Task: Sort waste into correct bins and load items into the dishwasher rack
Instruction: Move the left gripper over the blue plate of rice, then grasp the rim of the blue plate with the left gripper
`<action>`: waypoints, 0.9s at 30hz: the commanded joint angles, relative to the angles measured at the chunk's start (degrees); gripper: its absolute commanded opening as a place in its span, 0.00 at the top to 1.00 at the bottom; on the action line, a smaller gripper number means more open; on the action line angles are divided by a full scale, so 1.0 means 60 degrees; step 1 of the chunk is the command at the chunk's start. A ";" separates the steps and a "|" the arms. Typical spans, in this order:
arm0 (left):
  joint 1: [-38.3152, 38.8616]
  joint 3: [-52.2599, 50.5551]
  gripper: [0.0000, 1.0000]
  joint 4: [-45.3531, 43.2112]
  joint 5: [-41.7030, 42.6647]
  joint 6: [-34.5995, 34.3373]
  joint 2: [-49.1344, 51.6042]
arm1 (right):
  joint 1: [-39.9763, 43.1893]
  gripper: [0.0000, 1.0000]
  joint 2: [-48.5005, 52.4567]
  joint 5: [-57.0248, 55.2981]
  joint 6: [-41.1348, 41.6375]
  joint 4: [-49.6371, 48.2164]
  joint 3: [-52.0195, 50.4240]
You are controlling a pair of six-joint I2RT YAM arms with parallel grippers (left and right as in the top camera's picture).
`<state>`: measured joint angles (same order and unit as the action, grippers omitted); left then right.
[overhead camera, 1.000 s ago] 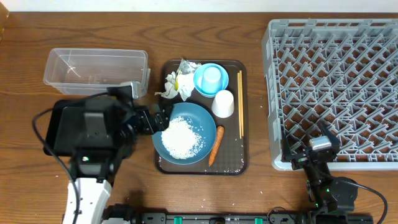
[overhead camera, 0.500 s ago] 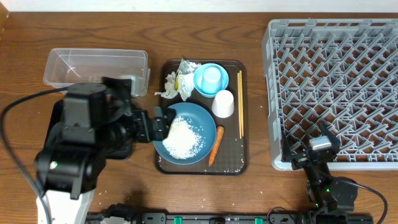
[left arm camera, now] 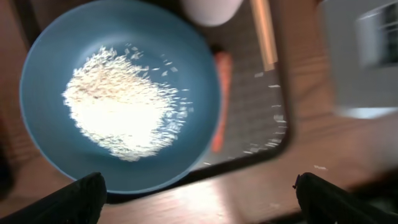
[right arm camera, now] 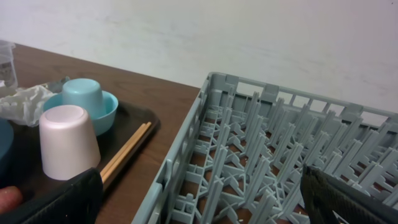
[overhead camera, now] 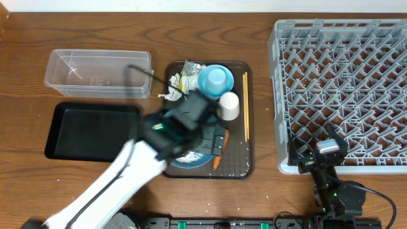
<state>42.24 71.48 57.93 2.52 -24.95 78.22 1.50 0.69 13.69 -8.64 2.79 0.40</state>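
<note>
The big dark blue bowl's rim (overhead camera: 211,156) (left arm camera: 205,151) beside the near end of the orange carrot is the next place for my left gripper to go to and close on.
My left gripper (overhead camera: 215,141) is open and empty, hovering over the big dark blue bowl (left arm camera: 118,93) of white rice (left arm camera: 121,109); in the left wrist view its fingertips (left arm camera: 199,199) straddle the bowl's near rim. The orange carrot (left arm camera: 221,102) lies right of the bowl. A small light blue bowl (overhead camera: 206,83) holds an upturned pale blue-looking cup (right arm camera: 84,93). The pale pink cup (overhead camera: 229,106), chopsticks (overhead camera: 245,114), tissue (overhead camera: 172,86) and wrapper (overhead camera: 187,71) sit on the brown tray (overhead camera: 245,168). My right gripper (right arm camera: 202,199) is open at the grey rack (overhead camera: 340,89).
The clear tub (overhead camera: 98,70) stands at the back left, with the black tray (overhead camera: 92,131) in front of it. My left arm crosses the table from the front left. The rack fills the right side.
My left arm has swung right from over the black tray to over the big blue bowl, and now hides most of it from above. The right arm has not moved.
</note>
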 commanded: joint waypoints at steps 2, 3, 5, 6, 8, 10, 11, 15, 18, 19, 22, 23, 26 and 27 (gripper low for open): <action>0.0331 -0.0040 0.01 0.0018 -0.1534 -0.0328 0.1191 | 0.0120 0.01 -0.0058 -0.0022 -0.0109 0.0040 -0.0015; 0.0331 -0.0040 0.01 0.0015 -0.1534 -0.0324 0.1457 | 0.0124 0.01 -0.0058 -0.0022 -0.0109 0.0040 -0.0015; 0.0331 -0.0040 0.01 -0.0029 -0.1534 -0.0324 0.1898 | 0.0124 0.01 -0.0058 -0.0022 -0.0109 0.0040 -0.0015; 0.0331 -0.0040 0.01 -0.0062 -0.1534 -0.0324 0.2084 | 0.0124 0.01 -0.0058 -0.0022 -0.0109 0.0040 -0.0015; 0.0331 -0.0044 0.01 -0.0146 -0.1534 -0.0321 0.2477 | 0.0124 0.01 -0.0058 -0.0022 -0.0109 0.0040 -0.0015; 0.0331 -0.0047 0.01 -0.0284 -0.1534 -0.0321 0.2805 | 0.0120 0.01 -0.0058 -0.0022 -0.0109 0.0040 -0.0015; 0.0331 -0.0047 0.01 -0.0350 -0.1534 -0.0321 0.2987 | 0.0124 0.01 -0.0058 -0.0022 -0.0109 0.0040 -0.0015; 0.0331 -0.0047 0.04 -0.0612 -0.1534 -0.0280 0.3555 | 0.0124 0.01 -0.0058 -0.0022 -0.0109 0.0040 -0.0015; 0.0331 -0.0047 0.08 -0.0823 -0.1530 -0.0197 0.3799 | 0.0124 0.01 -0.0058 -0.0022 -0.0109 0.0040 -0.0015; 0.0331 -0.0047 0.08 -0.0871 -0.1534 -0.0168 0.3869 | 0.0124 0.01 -0.0058 -0.0022 -0.0109 0.0040 -0.0015; 0.0331 -0.0047 0.13 -0.0980 -0.1494 -0.0106 0.4003 | 0.0124 0.01 -0.0058 -0.0022 -0.0109 0.0040 -0.0015; 0.0331 -0.0047 0.13 -0.0987 -0.1443 -0.0102 0.4014 | 0.0124 0.01 -0.0058 -0.0022 -0.0109 0.0040 -0.0015; 0.0331 -0.0055 0.14 -0.1005 -0.1005 -0.0098 0.4058 | 0.0120 0.01 -0.0058 -0.0022 -0.0109 0.0040 -0.0015; 0.0331 -0.0055 0.14 -0.1002 -0.0885 -0.0098 0.4058 | 0.0124 0.01 -0.0058 -0.0022 -0.0109 0.0040 -0.0015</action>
<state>44.16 71.48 51.99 -4.58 -25.67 101.80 1.50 0.69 13.67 -8.64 2.79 0.38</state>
